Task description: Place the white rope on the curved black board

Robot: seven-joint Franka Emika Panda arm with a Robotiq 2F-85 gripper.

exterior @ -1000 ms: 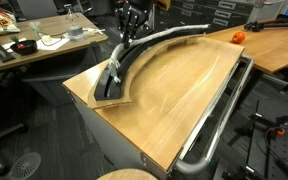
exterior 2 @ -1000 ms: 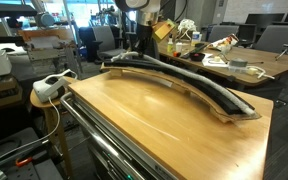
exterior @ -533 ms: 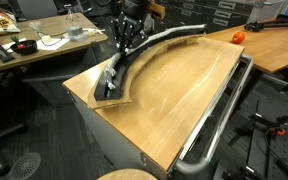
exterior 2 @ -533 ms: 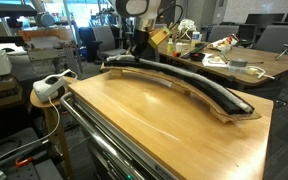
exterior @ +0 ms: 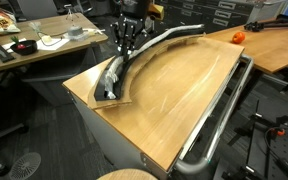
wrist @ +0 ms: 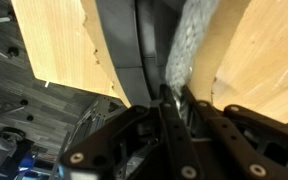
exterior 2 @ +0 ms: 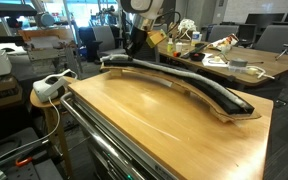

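My gripper is short of where the white rope strays over the edge of the curved black board, so I should open, lift clear and take the rope farther [exterior 2: 163,67] along.
The curved black board [exterior: 136,62] runs in an arc along the far side of the tan tabletop; it shows in both exterior views [exterior 2: 229,104]. The white rope [exterior: 111,76] lies along it as a pale grey strip, also seen at the board's end [exterior 2: 117,60]. My gripper [exterior: 124,45] hangs over the board, near one end [exterior 2: 134,52]. In the wrist view the fingers [wrist: 174,100] are shut on the rope [wrist: 189,45], which runs away over the black board [wrist: 134,50]. The rope's held part is hidden between the fingers.
A shiny metal tube rail [exterior: 224,108] edges the tabletop [exterior: 174,95]. An orange object [exterior: 238,36] sits on the adjoining table. Cluttered desks stand behind [exterior: 44,42]. A white VR headset [exterior 2: 52,86] lies on a stool beside the table.
My gripper has come down toward the board and moved a little toward its near end, with the rope in it. The rope now lies flatter along the board.
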